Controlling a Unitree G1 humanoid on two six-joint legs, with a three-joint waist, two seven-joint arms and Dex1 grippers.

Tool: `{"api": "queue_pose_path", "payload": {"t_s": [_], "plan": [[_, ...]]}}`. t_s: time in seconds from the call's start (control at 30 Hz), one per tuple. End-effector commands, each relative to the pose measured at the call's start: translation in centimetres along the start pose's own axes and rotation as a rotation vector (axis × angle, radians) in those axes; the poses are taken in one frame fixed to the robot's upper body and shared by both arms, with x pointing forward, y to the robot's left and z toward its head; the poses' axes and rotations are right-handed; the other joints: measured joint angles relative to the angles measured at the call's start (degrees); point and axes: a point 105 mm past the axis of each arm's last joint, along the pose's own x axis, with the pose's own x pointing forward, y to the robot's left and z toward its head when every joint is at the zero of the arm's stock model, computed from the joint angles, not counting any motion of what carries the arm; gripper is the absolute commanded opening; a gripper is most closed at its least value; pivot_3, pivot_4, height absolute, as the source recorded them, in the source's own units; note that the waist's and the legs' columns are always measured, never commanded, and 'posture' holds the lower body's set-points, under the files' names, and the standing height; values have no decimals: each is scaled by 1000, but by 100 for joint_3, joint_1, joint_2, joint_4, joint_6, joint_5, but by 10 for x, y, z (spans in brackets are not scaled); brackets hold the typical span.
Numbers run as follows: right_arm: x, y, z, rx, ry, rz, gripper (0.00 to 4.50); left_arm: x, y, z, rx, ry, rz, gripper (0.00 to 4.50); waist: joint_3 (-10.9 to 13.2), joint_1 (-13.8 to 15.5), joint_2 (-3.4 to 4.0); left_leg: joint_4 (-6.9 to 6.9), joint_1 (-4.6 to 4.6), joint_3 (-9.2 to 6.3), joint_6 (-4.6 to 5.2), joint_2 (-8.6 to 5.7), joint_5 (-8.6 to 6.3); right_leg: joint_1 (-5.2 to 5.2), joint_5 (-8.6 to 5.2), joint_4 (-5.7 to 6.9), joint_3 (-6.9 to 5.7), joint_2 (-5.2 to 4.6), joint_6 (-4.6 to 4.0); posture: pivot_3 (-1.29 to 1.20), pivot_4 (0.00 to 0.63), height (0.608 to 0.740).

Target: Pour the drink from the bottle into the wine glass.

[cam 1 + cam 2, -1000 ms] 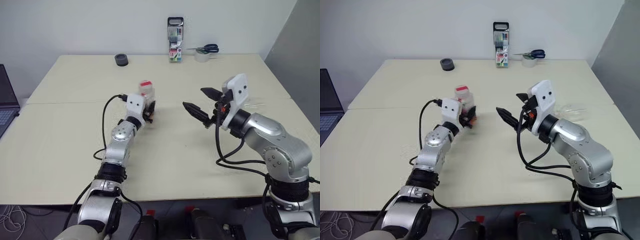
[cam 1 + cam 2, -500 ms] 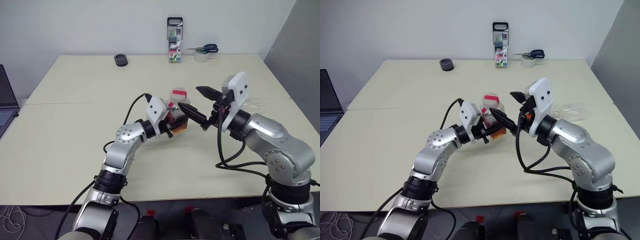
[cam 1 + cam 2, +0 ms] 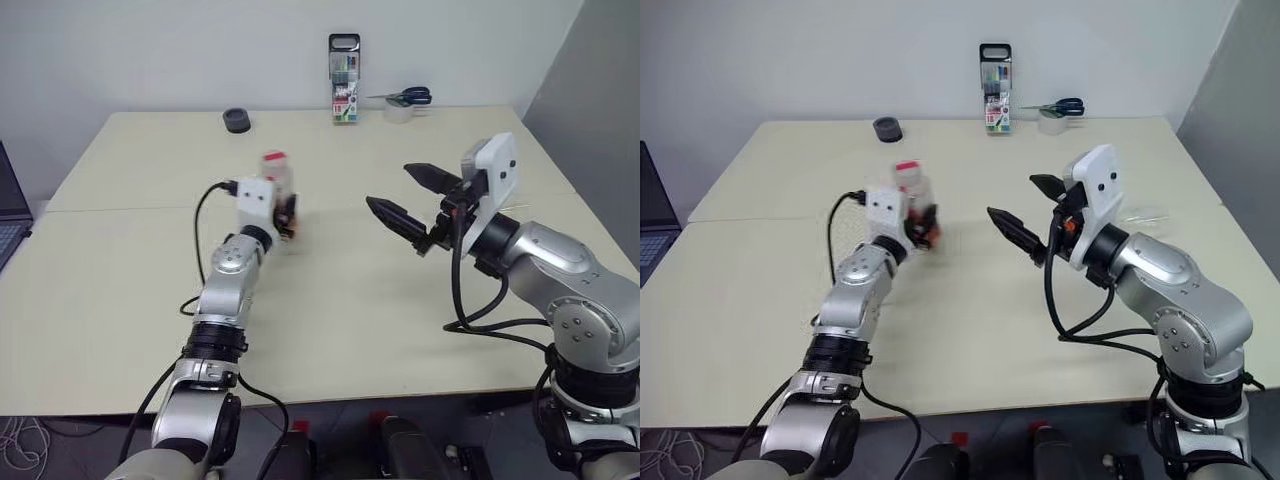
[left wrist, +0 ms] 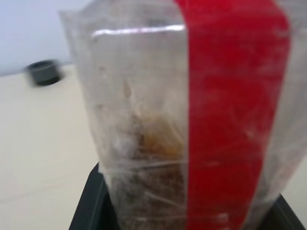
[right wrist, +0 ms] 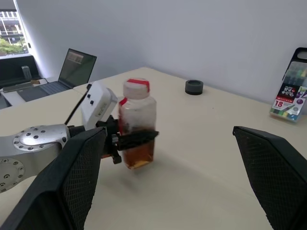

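I have the bottle by the lower half of its body in my left gripper, so I will put it down and grip it higher, nearer the cap [image 5: 138, 112].
The bottle [image 3: 277, 187] is a small clear one with a whitish cap with a red strip across it and a red label strip [image 4: 235, 120]. It stands upright just above the table, left of centre. Amber drink [image 5: 139, 152] fills its lower part. My left gripper [image 3: 285, 215] is shut on the bottle's body, its black fingers [image 5: 139, 137] wrapped round it. My right gripper [image 3: 390, 187] hangs open to the right of the bottle, apart from it, with nothing between its fingers. Of the wine glass, a bit of clear glass [image 3: 1143, 214] shows on the table behind my right wrist; the rest is hidden.
A marker pack [image 3: 345, 92] stands at the table's far edge. Scissors on a tape roll [image 3: 405, 100] lie to its right, and a black roll [image 3: 237, 120] to its left. A laptop [image 5: 72, 67] sits off the table's left side.
Half a second ago my left gripper held the bottle at the table's centre, close to the right gripper's fingers. It has swung back left with the bottle. The right gripper has barely moved.
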Motion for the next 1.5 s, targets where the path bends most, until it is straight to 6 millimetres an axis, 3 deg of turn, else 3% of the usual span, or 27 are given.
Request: {"api": "queue_pose_path", "payload": {"t_s": [0.03,0.37,0.67,0.97,1.5], "plan": [[-4,8,10,-19,-37,40,4500,-2,6,3,-14,-40,63,1662,0,45,-1,2,0,-1,0,-3,0,2,0,-1,0,-5,1,0,150,740],[0,7,8,-17,-25,58,4500,-5,19,-17,-63,-38,113,1662,-1,125,-1,5,4,4,0,-6,0,4,2,1,-2,-12,3,0,150,740],[-1,3,3,-23,1,48,4500,-11,22,-22,-45,-40,127,4488,-1,118,-2,5,6,6,0,-6,0,3,2,6,-3,-11,3,0,150,740],[0,-1,1,-26,3,32,4500,-13,9,6,28,-119,103,4488,-1,124,-2,6,5,6,0,-6,0,4,2,5,-1,-12,3,0,150,740],[2,-3,2,-36,-4,23,4500,-7,9,48,59,-193,127,4488,-1,125,-2,6,4,7,0,-6,0,4,2,5,-3,-11,3,0,150,740]]}}
